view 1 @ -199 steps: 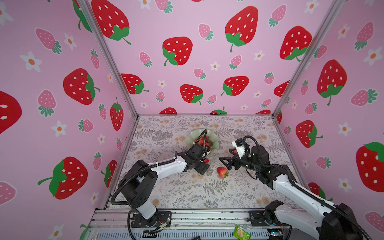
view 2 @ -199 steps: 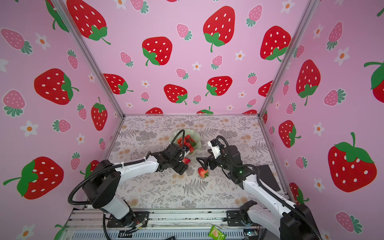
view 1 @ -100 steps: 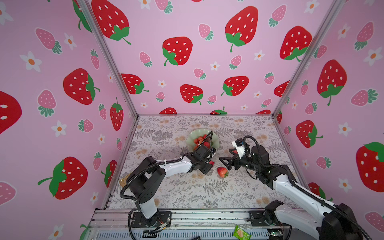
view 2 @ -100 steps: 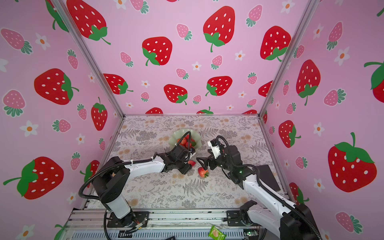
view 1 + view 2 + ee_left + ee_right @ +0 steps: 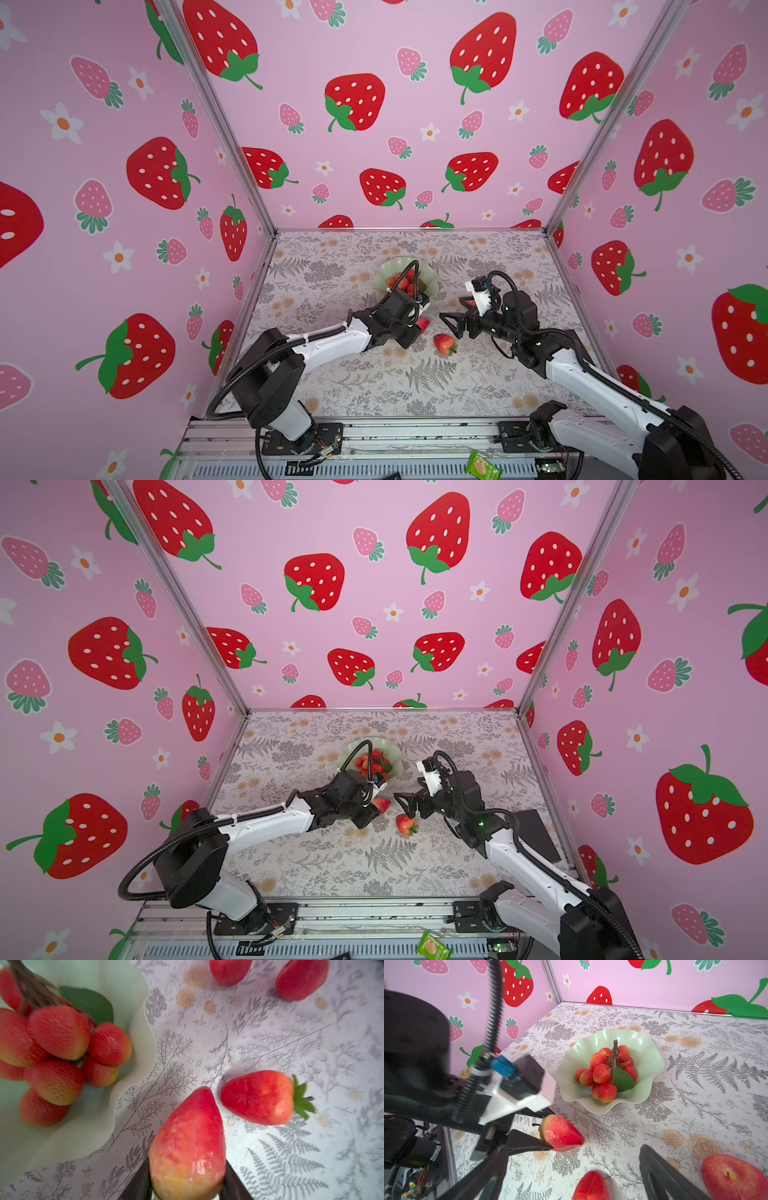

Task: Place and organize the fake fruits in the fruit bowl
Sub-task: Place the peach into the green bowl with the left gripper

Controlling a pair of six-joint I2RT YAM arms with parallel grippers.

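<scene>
The peach will leave my left gripper in the fruit bowl (image 5: 387,283), beside the small red balls, opposite their leaf.
The pale green fruit bowl (image 5: 384,277) (image 5: 395,752) (image 5: 652,1059) (image 5: 128,1001) holds the cluster of small red balls (image 5: 602,1072) (image 5: 58,1032) with its leaf. Just in front of the bowl my left gripper (image 5: 417,328) (image 5: 187,1161) is shut on a peach (image 5: 187,1136) (image 5: 560,1132) (image 5: 382,804), one finger on each side, low over the cloth. A strawberry (image 5: 444,344) (image 5: 406,825) (image 5: 259,1098) lies on the cloth beside it. My right gripper (image 5: 449,324) (image 5: 574,1152) hangs open over that second peach. Two apples (image 5: 228,970) (image 5: 301,978) lie further off, one (image 5: 735,1178) next to the right gripper.
Pink strawberry-print walls close in the floral cloth on three sides. A black pad (image 5: 536,833) lies at the right under the right arm. A green snack packet (image 5: 482,467) sits on the front metal rail. Both arms meet in the middle, in front of the bowl.
My left gripper's jaws have closed onto the peach in front of the bowl, and the left arm has shifted a little to the right. The right arm has not moved.
</scene>
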